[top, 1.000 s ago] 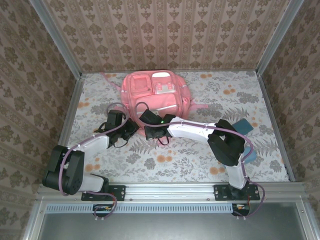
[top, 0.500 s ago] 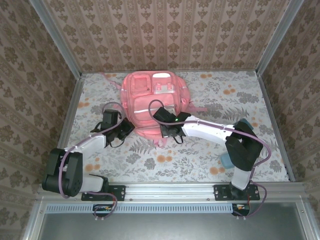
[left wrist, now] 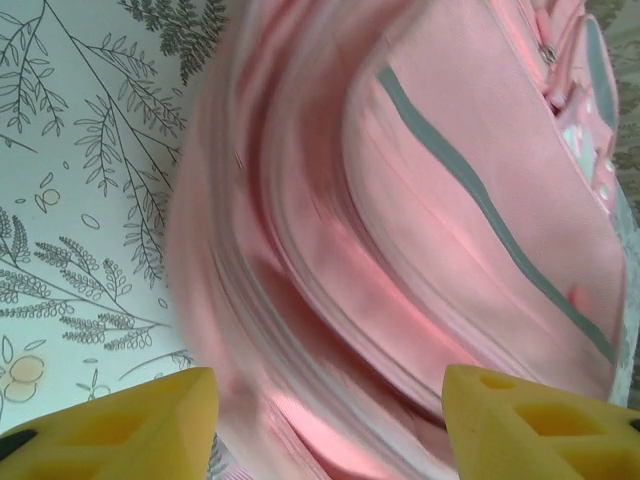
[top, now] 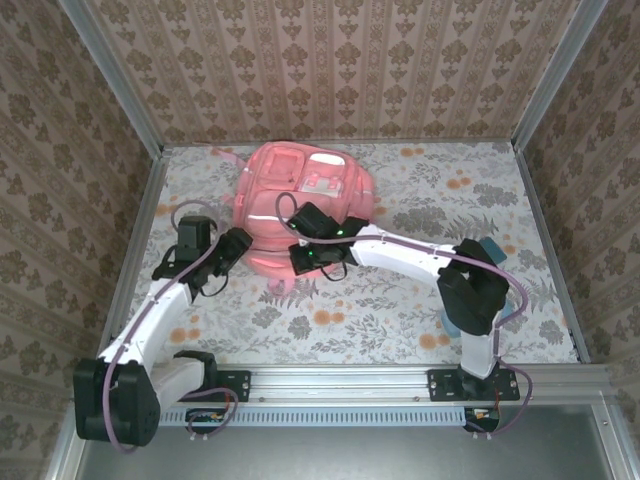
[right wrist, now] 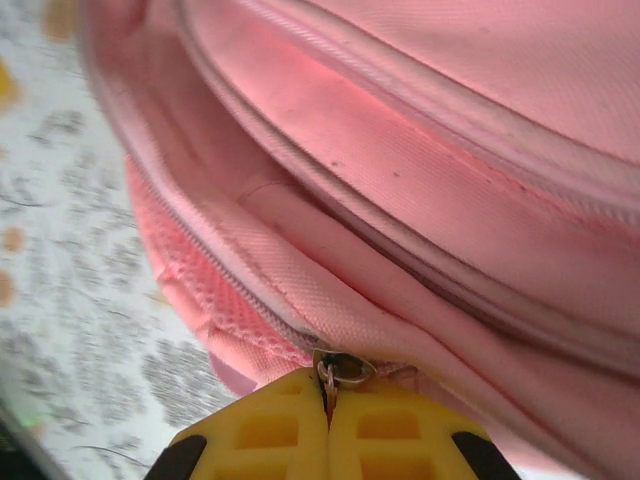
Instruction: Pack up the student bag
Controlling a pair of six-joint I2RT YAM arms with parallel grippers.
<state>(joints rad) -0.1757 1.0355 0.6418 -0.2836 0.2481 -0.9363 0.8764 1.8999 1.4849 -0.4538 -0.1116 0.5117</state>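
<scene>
My right gripper holds the zipper pull by loose folds, so I will pinch the bag's zipper edge (left wrist: 312, 375) with my left gripper, steadying it while the pull slides along.
The pink student bag (top: 300, 190) lies flat at the back middle of the table, front pockets up. My right gripper (top: 308, 256) is at its near edge, yellow fingers shut on the metal zipper pull (right wrist: 340, 368) of the bag (right wrist: 420, 150). The zipper track runs up and to the left from the pull. My left gripper (top: 238, 240) sits at the bag's left side, open, its two yellow fingertips (left wrist: 120, 430) standing wide apart over the pink fabric and grey stripe of the bag (left wrist: 420, 230). The left wrist view is blurred by motion.
A teal pencil case (top: 487, 250) lies at the right, partly behind the right arm. A blue object (top: 450, 322) peeks out by the right arm's elbow. Patterned walls close the table on three sides, with a metal rail along the near edge.
The bag has shifted left and turned slightly. My right gripper rose a little at the bag's near edge with the zipper pull. My left arm swung left and straightened.
</scene>
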